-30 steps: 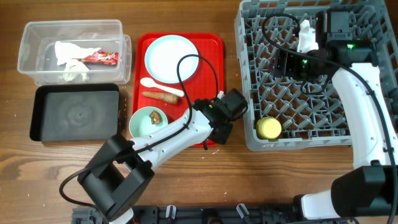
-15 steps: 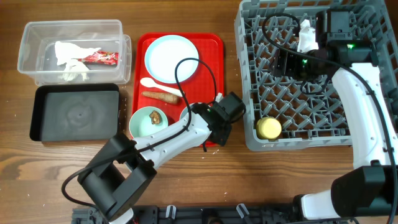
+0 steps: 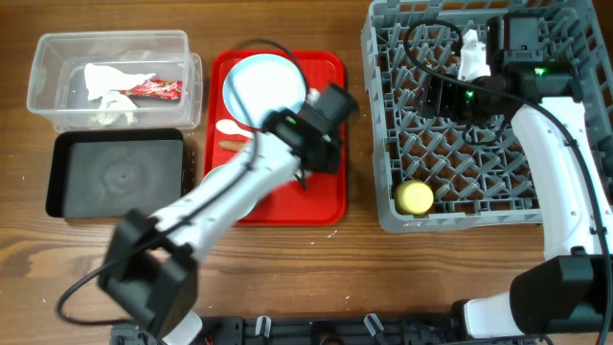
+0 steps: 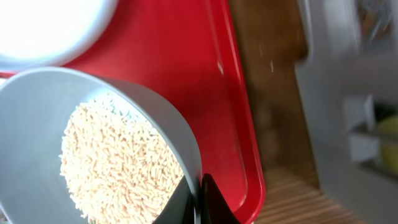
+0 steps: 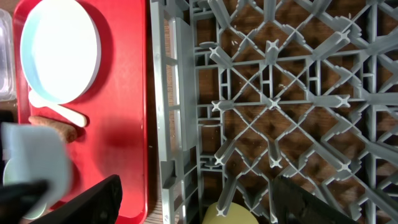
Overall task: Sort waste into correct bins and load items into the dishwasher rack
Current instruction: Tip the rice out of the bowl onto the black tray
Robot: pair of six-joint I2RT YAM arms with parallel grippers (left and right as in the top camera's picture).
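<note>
My left gripper should put the pale bowl down on the red tray [image 3: 302, 181] next to the mint bowl, toward the grey rack.
My left gripper [image 4: 200, 198] is shut on the rim of a pale bowl [image 4: 37, 180] full of white rice grains [image 4: 118, 162], held above the red tray [image 4: 186, 56]. In the overhead view the left gripper [image 3: 319, 129] is over the middle of that tray, beside the round plate [image 3: 259, 86]. The white spoon [image 3: 227, 126] and carrot-like root [image 3: 230, 146] lie partly under the arm, which also covers most of the mint bowl [image 3: 213, 178]. My right gripper [image 5: 208, 199] is open and empty over the grey rack [image 3: 479, 144], well behind the yellow cup [image 3: 415, 197].
The clear tub [image 3: 57, 53] at the back left holds white tissue [image 3: 107, 86] and the red wrapper [image 3: 155, 89]. The black tray [image 3: 115, 174] lies in front of it. A strip of bare wood separates the red tray from the rack.
My left arm has swung from the tray's front right corner toward the back and left, carrying the rice bowl over the tray's middle. The right arm has not moved.
</note>
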